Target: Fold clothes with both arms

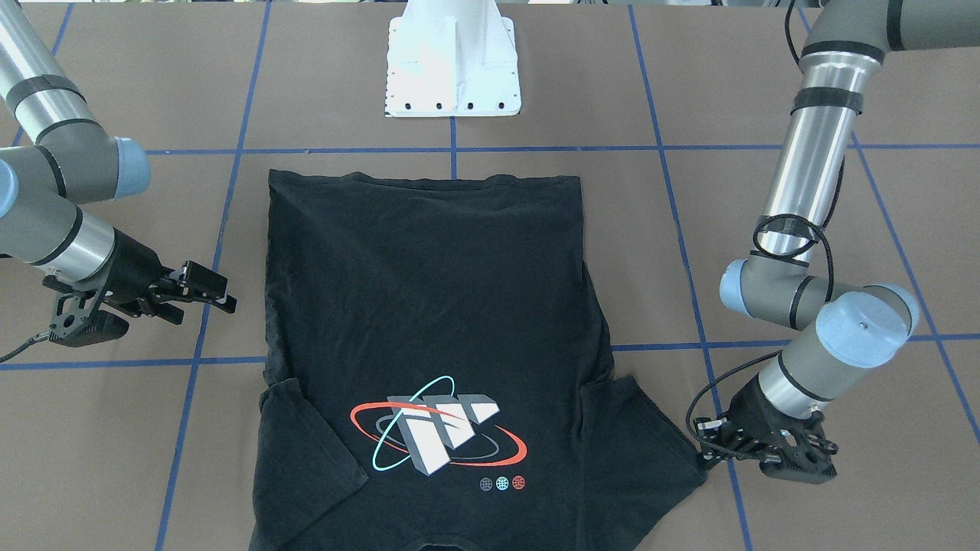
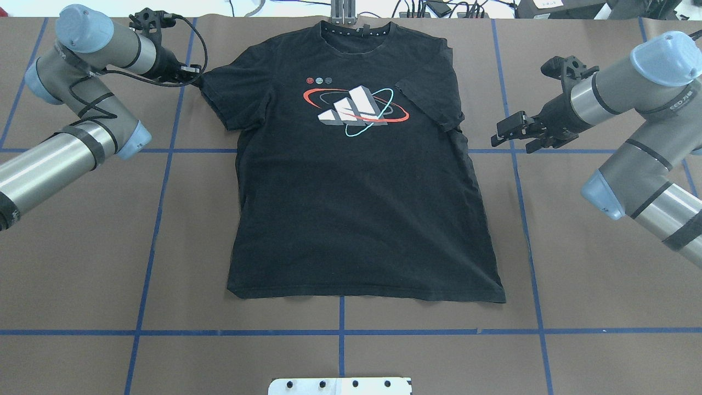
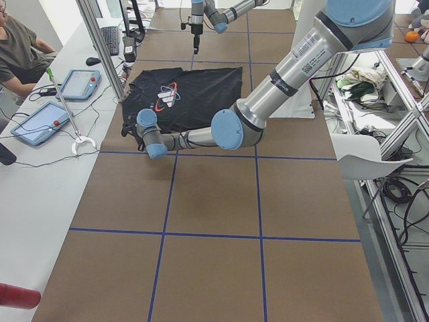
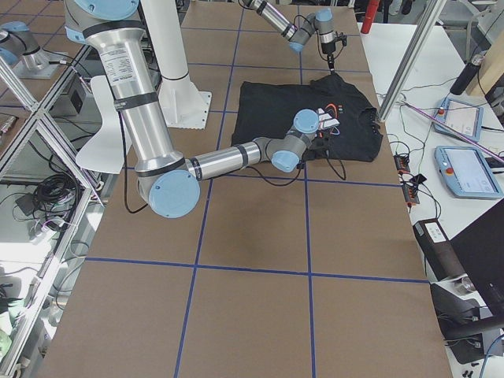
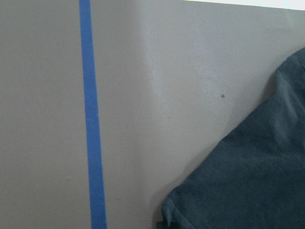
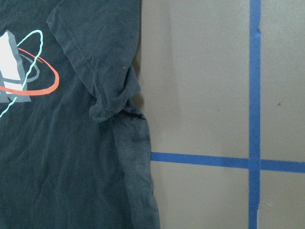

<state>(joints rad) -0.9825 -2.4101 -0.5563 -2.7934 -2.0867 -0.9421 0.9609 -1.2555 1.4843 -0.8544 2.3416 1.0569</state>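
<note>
I will let go of the sleeve corner with my left gripper on the black T-shirt's front [image 1: 542,447], just beside the red swoosh of the print.
The black T-shirt [image 2: 356,219] lies flat on the table, print up, collar at the far edge and hem toward the robot base; it also shows in the front view [image 1: 429,291]. My left gripper [image 2: 194,77] is low on the table at the tip of the shirt's left sleeve [image 1: 651,444], with its fingers drawn together on the sleeve corner [image 5: 181,210]. My right gripper [image 2: 513,134] is open and empty. It hovers over bare table a little way off the shirt's right sleeve [image 6: 95,71] and also shows in the front view [image 1: 199,295].
The white bolted base plate [image 1: 452,76] stands at the robot's side of the table. Blue tape lines [image 2: 159,219] grid the brown table. Tablets [image 3: 77,84] and a seated person [image 3: 17,47] are beyond the far table edge.
</note>
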